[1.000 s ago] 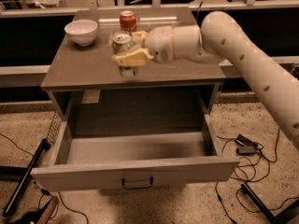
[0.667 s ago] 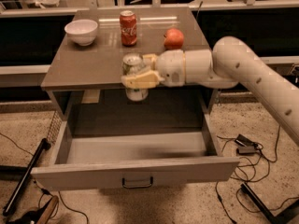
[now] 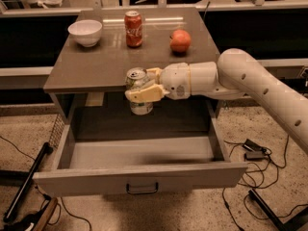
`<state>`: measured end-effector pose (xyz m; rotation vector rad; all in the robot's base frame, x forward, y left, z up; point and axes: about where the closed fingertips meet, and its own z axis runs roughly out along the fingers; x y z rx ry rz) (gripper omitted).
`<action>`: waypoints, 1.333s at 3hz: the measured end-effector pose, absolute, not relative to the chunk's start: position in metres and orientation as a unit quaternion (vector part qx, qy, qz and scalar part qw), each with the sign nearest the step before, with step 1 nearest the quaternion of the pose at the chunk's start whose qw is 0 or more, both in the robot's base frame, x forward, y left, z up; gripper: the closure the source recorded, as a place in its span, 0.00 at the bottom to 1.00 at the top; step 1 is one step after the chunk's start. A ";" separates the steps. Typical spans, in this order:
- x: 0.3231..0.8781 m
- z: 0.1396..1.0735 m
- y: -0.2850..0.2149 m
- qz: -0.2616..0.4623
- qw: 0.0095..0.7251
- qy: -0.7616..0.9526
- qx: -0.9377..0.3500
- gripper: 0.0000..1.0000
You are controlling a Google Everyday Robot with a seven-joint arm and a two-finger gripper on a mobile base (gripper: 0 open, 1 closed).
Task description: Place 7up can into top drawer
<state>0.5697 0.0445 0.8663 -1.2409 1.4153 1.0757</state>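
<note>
I will let go of the 7up can, now hanging above the drawer's back part, with my gripper on the bottom of the drawer, straight [image 3: 142, 150] behind the dark handle.
The 7up can [image 3: 138, 91], pale green and white with a silver top, is held upright in my gripper [image 3: 144, 86]. The cream fingers [image 3: 143, 96] are shut around its middle. The can hangs in the air just past the table's front edge, above the back part of the top drawer [image 3: 139, 177]. The drawer is pulled wide open, grey, with a small dark handle [image 3: 142, 188] on its front panel. Its inside looks bare. My arm reaches in from the right.
On the grey tabletop [image 3: 110, 64] stand a white bowl [image 3: 85, 32] at the back left, a red cola can [image 3: 133, 28] at the back middle and a red apple [image 3: 180, 40] to its right. Cables and black tripod legs [image 3: 24, 186] lie on the floor around the drawer.
My gripper has carried the 7up can from above the tabletop forward and down, past the table's front edge, to a spot over the open drawer. The cola can and the apple now show uncovered.
</note>
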 end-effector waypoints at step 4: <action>0.571 0.714 0.052 0.464 0.471 0.517 -0.543 0.83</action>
